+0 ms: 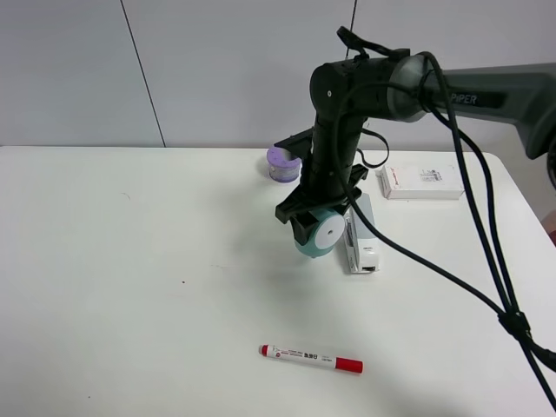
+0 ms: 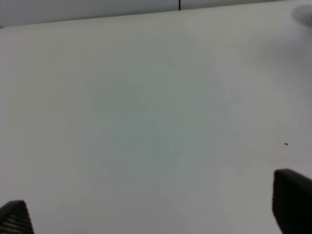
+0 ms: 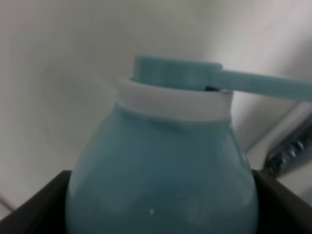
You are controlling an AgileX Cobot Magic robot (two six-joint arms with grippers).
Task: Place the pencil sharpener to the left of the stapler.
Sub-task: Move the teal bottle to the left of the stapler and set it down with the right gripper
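Next, my right gripper sets the pencil sharpener down on the bare table (image 1: 313, 241), close beside the long side of the stapler, and lets it go there.
The teal egg-shaped pencil sharpener (image 1: 317, 233) shows its white round face toward the camera and sits right against the left side of the stapler (image 1: 360, 236), low at the table; I cannot tell whether it touches the surface. My right gripper (image 1: 313, 217) comes down from above and is shut on it. In the right wrist view the sharpener (image 3: 165, 161) fills the frame between dark fingers (image 3: 34, 209), its crank handle (image 3: 253, 83) sticking out, with the stapler (image 3: 287, 146) beside it. My left gripper (image 2: 151, 214) is open over bare table, with only its fingertips (image 2: 292, 195) showing.
A purple round container (image 1: 281, 163) stands behind the arm. A white flat box with a red end (image 1: 421, 182) lies at the back right. A red-capped marker (image 1: 311, 357) lies near the front edge. Black cables (image 1: 486, 261) hang over the table's right side.
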